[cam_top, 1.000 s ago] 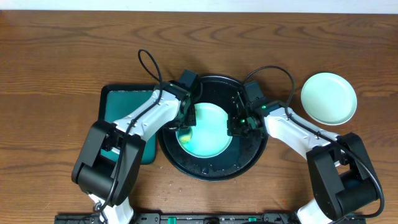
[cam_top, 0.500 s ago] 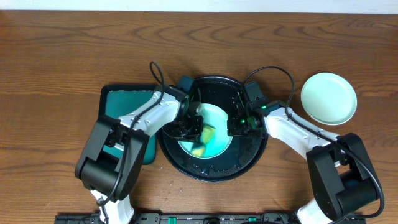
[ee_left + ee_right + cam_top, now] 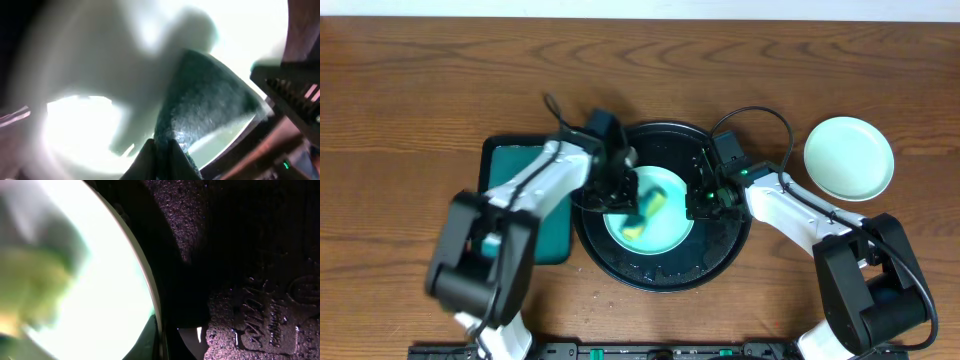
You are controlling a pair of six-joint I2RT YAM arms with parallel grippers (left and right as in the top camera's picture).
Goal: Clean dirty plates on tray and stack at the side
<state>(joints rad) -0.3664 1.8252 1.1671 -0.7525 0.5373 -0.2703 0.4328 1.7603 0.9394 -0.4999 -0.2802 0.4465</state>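
The robot's left gripper needs to release the yellow-green sponge near the middle of the dark green sponge tray (image 3: 536,206).
A pale mint plate (image 3: 667,232) with a teal tint lies in the round black tray (image 3: 660,272). My left gripper (image 3: 628,193) is shut on a yellow-green sponge (image 3: 644,211) that rests on the plate's middle. In the left wrist view the dark green side of the sponge (image 3: 202,105) sticks out from the shut left gripper (image 3: 161,156) over the bright plate (image 3: 85,115). My right gripper (image 3: 697,203) is shut on the plate's right rim. The right wrist view shows the rim of the plate (image 3: 100,280) pinched in the right gripper (image 3: 162,341). A second mint plate (image 3: 848,157) sits on the table to the right.
A dark green rectangular sponge tray (image 3: 520,175) lies left of the black tray, partly under my left arm. The black tray's wet textured floor (image 3: 250,255) fills the right half of the right wrist view. Both arms' cables loop above the tray. Bare wooden table surrounds everything.
My left arm has swept the sponge from the plate's left edge to its middle, and its elbow has swung to the left. The right gripper and the plate have stayed put.
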